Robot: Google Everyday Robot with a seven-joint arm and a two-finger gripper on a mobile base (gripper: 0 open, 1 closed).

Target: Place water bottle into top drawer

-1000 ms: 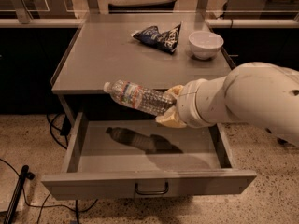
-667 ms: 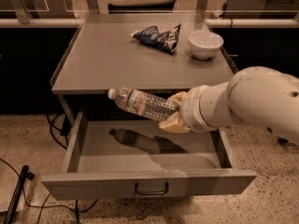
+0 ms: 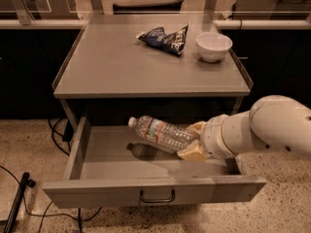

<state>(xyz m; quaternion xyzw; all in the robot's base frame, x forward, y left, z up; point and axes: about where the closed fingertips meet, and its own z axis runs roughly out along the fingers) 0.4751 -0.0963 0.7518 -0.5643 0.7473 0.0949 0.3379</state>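
Next, I release the water bottle on the drawer's bottom near the back (image 3: pixel 153 137), just below the tabletop's front edge.
The water bottle (image 3: pixel 160 133) is a clear ribbed bottle with a white cap and a pale label. It lies nearly level, cap to the left, inside the open top drawer (image 3: pixel 155 191), just above the drawer floor where its shadow falls. My gripper (image 3: pixel 193 141) reaches in from the right on a white arm. Its tan fingers (image 3: pixel 193 152) are shut on the bottle's base end. The drawer is pulled fully out, with its loop handle (image 3: pixel 157 197) at the front middle.
On the grey tabletop (image 3: pixel 121 62) above the drawer lie a dark blue snack bag (image 3: pixel 164 38) and a white bowl (image 3: pixel 214 46). Black cables (image 3: pixel 29 188) and a dark pole lie on the speckled floor at the left.
The gripper has lowered the bottle from just under the tabletop edge down into the drawer. The bottle has kept nearly the same tilt.
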